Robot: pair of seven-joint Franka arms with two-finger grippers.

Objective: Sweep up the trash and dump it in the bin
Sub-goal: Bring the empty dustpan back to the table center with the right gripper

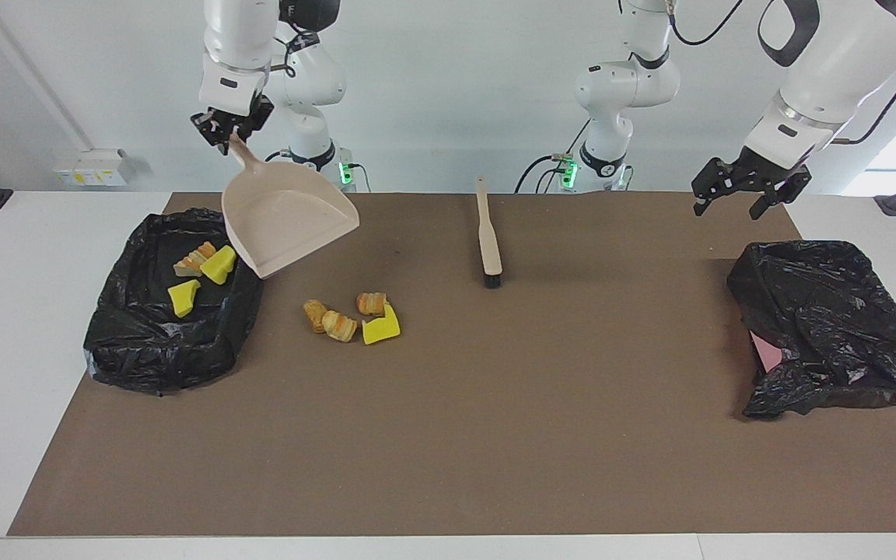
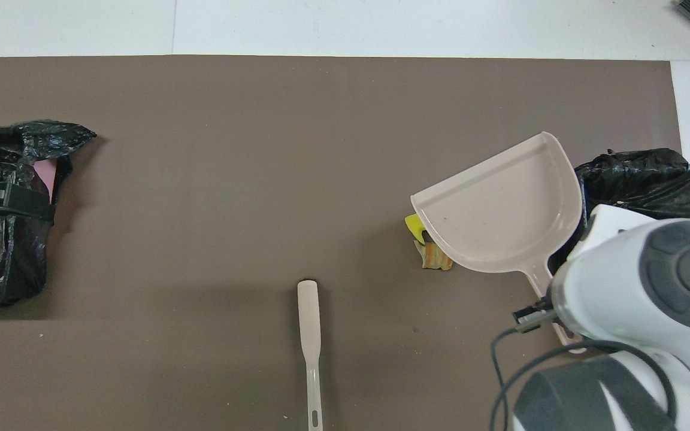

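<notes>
The beige dustpan will go down from my right gripper onto the brown mat [image 2: 293, 154], at a place beyond the far end of the brush.
My right gripper [image 1: 224, 134] is shut on the handle of the beige dustpan [image 1: 288, 222], held up and tilted over the edge of a black-bag-lined bin [image 1: 117, 342]. The pan looks empty in the overhead view [image 2: 501, 209]. Three trash pieces lie in that bin: two yellow wedges [image 1: 218, 264] and one striped chunk [image 1: 195, 260]. Several more pieces [image 1: 351, 317] lie on the mat beside the bin; the pan hides most of them from overhead [image 2: 435, 256]. My left gripper [image 1: 732, 204] is open and empty, in the air at the left arm's end.
A brush [image 1: 488, 233] lies on the brown mat [image 1: 495, 435] near the robots at mid-table, also in the overhead view [image 2: 309, 335]. A second black-bagged bin [image 1: 829, 327] with pink showing stands at the left arm's end.
</notes>
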